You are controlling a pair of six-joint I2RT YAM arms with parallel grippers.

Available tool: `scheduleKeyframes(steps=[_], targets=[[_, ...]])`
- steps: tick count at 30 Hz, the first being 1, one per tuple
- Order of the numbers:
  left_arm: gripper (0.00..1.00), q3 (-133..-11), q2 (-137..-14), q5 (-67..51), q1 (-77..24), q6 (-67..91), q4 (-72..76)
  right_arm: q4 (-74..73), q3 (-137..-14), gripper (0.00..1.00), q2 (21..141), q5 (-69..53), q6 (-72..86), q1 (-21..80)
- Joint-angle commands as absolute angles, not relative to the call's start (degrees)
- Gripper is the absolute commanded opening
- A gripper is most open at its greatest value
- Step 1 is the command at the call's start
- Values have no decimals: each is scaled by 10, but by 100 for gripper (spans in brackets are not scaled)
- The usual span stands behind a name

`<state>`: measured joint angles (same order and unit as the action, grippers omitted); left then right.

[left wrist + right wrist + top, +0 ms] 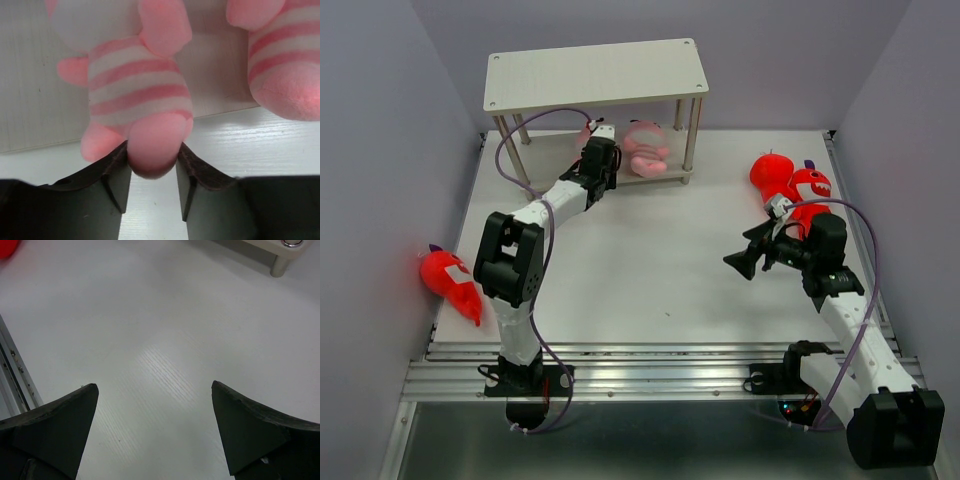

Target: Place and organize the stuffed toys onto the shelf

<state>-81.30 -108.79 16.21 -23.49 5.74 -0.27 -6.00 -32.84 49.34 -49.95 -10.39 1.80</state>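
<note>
The pink striped toys have a gap between them and my left gripper holds the inner leg, so it should let go, take the outer leg (100, 142) and close the gap.
The shelf (595, 75) stands at the back of the table. On its lower board (30, 100) a pink striped toy (135, 85) rests with one leg between my left gripper's (152, 160) fingertips, which touch it on both sides. A second pink striped toy (285, 60) sits just to its right (647, 148). Two red sharks (775, 172) (810, 185) lie at the right, behind my right arm. Another red shark (450, 280) lies at the table's left edge. My right gripper (740, 262) hovers wide open over bare table (155, 390), holding nothing.
The shelf's top board carries nothing. A shelf leg (280, 265) shows at the top right of the right wrist view. Purple walls close in on both sides. A metal rail (650, 375) runs along the near edge.
</note>
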Motion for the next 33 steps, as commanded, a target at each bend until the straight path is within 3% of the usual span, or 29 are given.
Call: scheduleKeyframes(steps=[1, 5, 13, 21, 27, 33], targets=[[51, -842, -1058, 149, -230, 71, 2, -48, -323, 100, 487, -497, -115, 8], [63, -825, -1029, 130, -230, 79, 7, -49, -323, 100, 487, -498, -114, 8], [64, -793, -957, 77, -230, 89, 10, -49, -323, 100, 488, -501, -116, 8], [64, -683, -841, 3, -212, 125, 40, -49, -323, 100, 487, -504, -117, 3], [63, -526, -745, -125, -131, 226, 147, -50, -322, 100, 486, -504, -117, 3], [63, -429, -758, -193, -74, 337, 301, -49, -321, 100, 486, -507, -118, -3]])
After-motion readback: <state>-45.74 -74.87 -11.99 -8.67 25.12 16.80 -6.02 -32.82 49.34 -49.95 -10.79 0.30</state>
